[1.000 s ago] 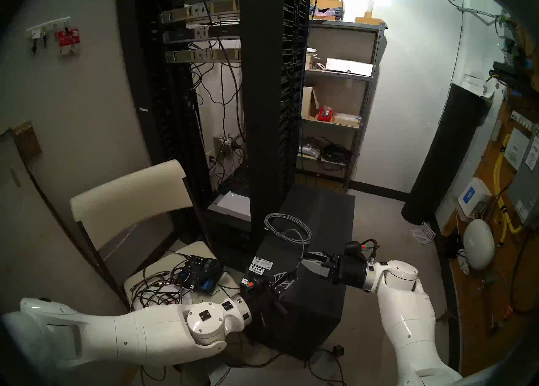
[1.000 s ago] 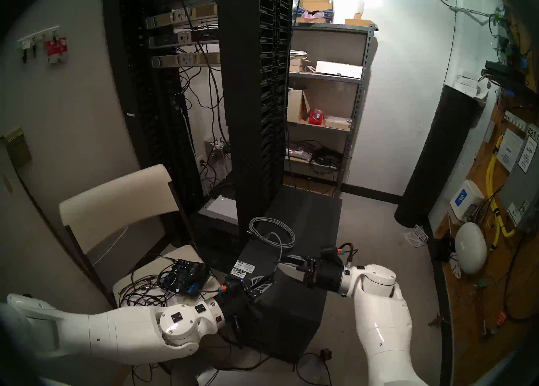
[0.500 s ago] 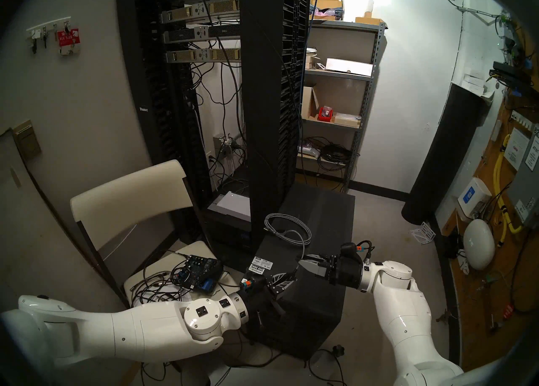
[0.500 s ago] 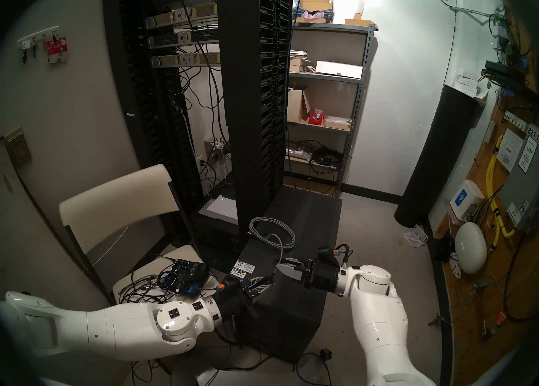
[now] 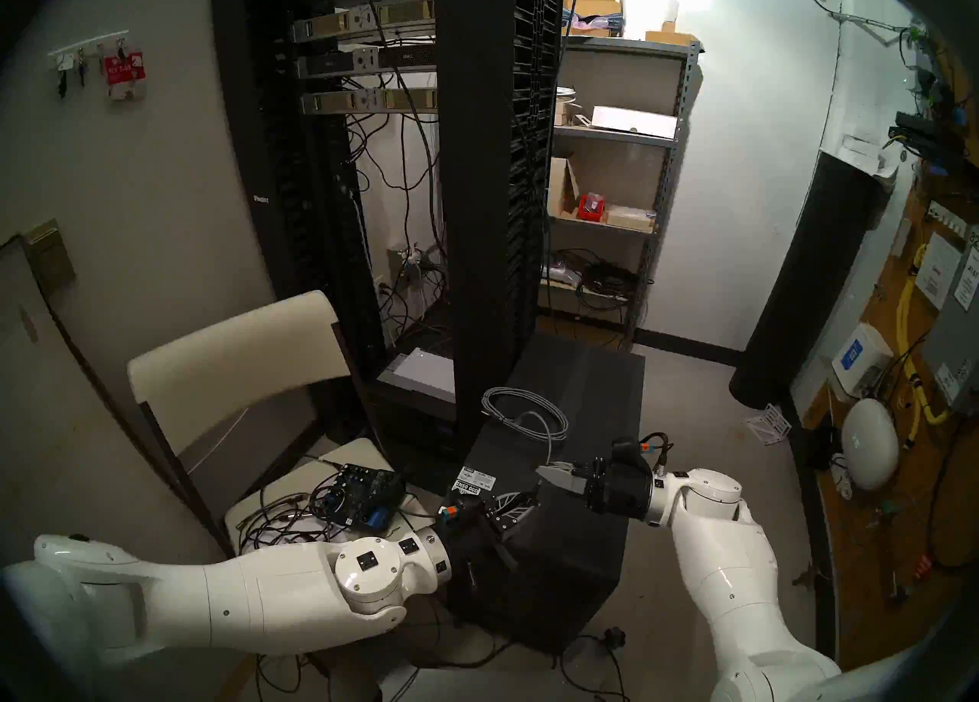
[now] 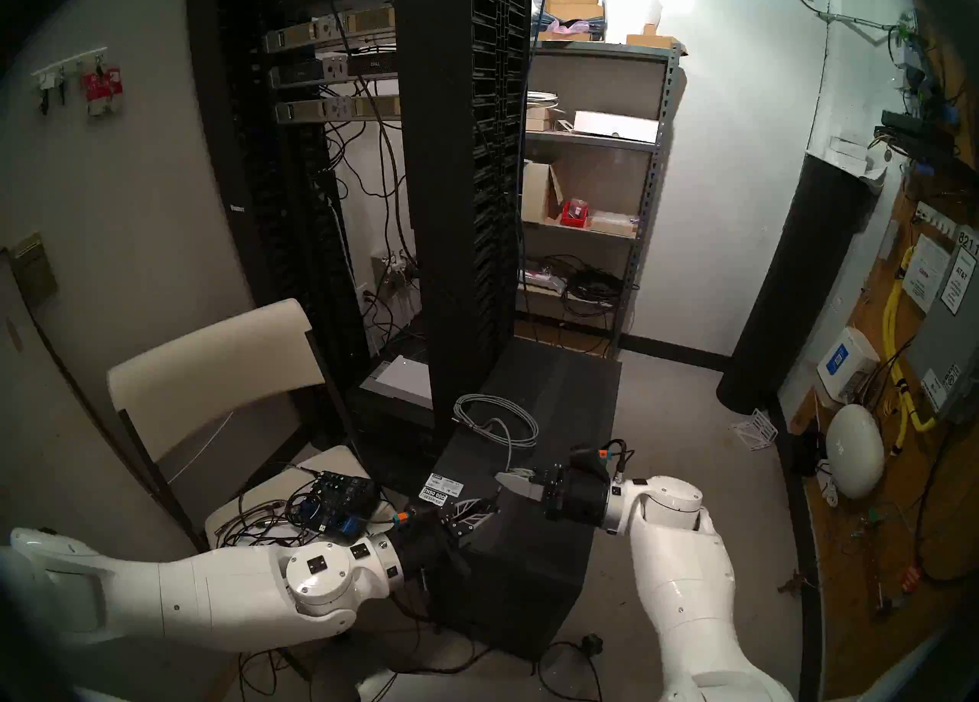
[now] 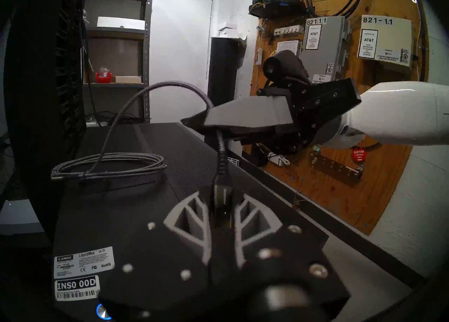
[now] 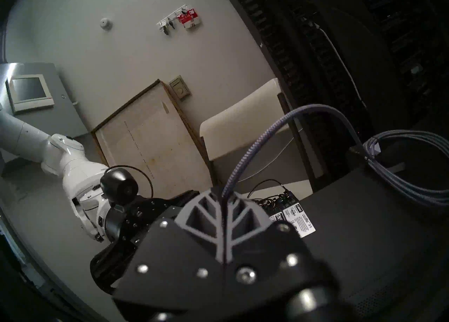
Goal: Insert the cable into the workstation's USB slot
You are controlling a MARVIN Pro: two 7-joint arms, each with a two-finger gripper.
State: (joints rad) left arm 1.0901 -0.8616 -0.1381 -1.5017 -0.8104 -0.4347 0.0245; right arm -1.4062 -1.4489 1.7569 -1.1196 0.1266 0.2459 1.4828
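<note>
My left gripper's fingertips cover the plug's metal end, so next I open them and take the plug body (image 7: 222,193) deeper while my right gripper steadies the cable.
The workstation (image 5: 583,526) is a matte black tower on the floor with white stickers (image 5: 474,483) and a blue-lit button (image 7: 103,311). The grey braided cable (image 5: 524,409) lies looped on its top (image 7: 109,166). One end rises in an arch and comes down to my left gripper (image 7: 222,197), which is shut on the plug end over the tower's front top edge (image 5: 522,499). My right gripper (image 7: 206,125) is shut on the cable just above that plug (image 8: 223,193). I cannot make out a USB slot in any view.
The tall black server rack (image 5: 477,208) stands just behind the tower. A white chair (image 5: 233,356) to the left carries a small mixer (image 5: 365,497) and tangled black wires. A metal shelf (image 5: 614,181), a black cylinder (image 5: 805,282) and a wall board with yellow cables (image 5: 911,314) are to the right.
My right gripper's fingers have closed onto the cable and the hand has shifted slightly left. The left gripper keeps its hold on the plug end and has barely moved.
</note>
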